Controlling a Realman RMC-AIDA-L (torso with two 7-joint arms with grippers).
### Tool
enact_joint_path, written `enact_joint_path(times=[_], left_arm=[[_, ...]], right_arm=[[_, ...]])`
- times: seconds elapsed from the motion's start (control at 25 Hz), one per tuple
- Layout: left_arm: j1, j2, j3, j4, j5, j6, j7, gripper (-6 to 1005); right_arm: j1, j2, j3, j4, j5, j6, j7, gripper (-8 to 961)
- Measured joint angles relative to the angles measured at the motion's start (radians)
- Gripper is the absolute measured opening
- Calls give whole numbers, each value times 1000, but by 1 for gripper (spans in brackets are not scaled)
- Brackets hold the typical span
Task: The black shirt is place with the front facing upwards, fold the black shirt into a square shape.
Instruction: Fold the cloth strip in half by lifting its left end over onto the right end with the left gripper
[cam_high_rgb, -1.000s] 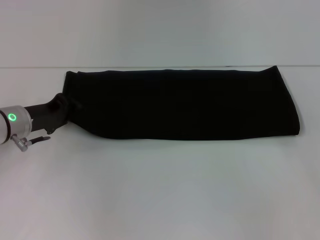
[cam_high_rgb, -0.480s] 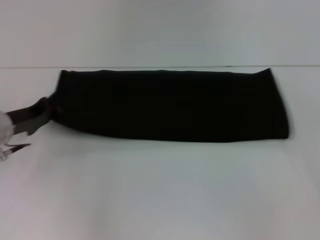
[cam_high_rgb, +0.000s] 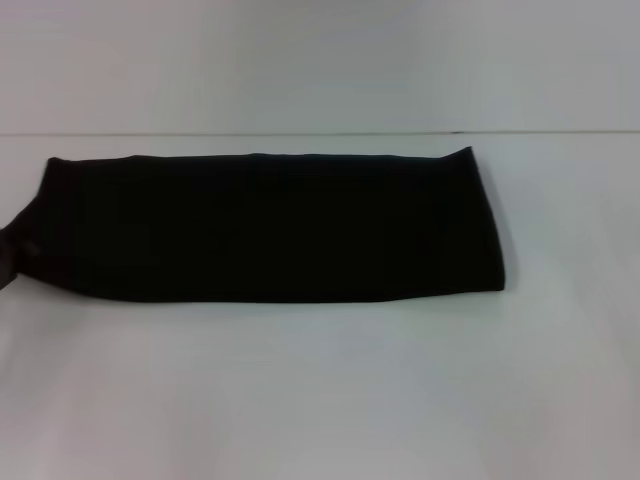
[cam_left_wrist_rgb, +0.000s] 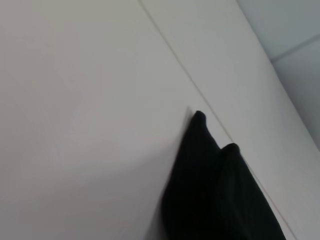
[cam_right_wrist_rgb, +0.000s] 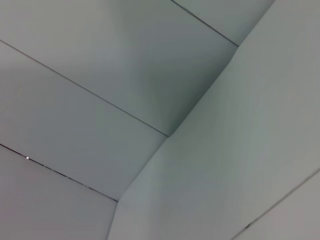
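Observation:
Next, my left gripper lets go of the black shirt's gripped end by the near corner of its loose end (cam_high_rgb: 498, 272).
The black shirt (cam_high_rgb: 270, 228) lies on the white table (cam_high_rgb: 320, 390) as a long, plain black band running left to right, with no lettering showing. Only a sliver of my left gripper (cam_high_rgb: 8, 258) shows at the left border of the head view, and it is shut on the band's left end. In the left wrist view, a pointed fold of the black shirt (cam_left_wrist_rgb: 210, 200) rests on the table. My right gripper is out of view; its wrist camera sees only pale wall panels and the white tabletop.
A seam in the white tabletop runs just behind the shirt. Bare white tabletop stretches in front of the shirt and to its right.
The shirt has slid well to the left and slightly toward me, dragged by my left gripper. That gripper has drawn back almost out of the head view.

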Motion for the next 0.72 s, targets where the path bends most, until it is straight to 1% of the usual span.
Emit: enact_joint_path(times=[0.16, 0.32, 0.52, 0.64, 0.72], left_arm=[[16, -16, -31, 4, -6, 0, -16, 9], [8, -36, -31, 28, -31, 53, -14, 10], [-52, -63, -22, 108, -73, 211, -19, 11], [-114, -69, -7, 132, -76, 286, -32, 12], [-157, -73, 21, 139, -79, 316, -39, 12]], right_arm=[[0, 0, 1, 0, -2, 1, 3, 697], [-1, 0, -3, 0, -3, -3, 3, 697], [-5, 0, -4, 0, -3, -11, -1, 697], [-3, 1, -7, 0, -3, -14, -3, 697], [0, 2, -9, 0, -3, -16, -3, 697]])
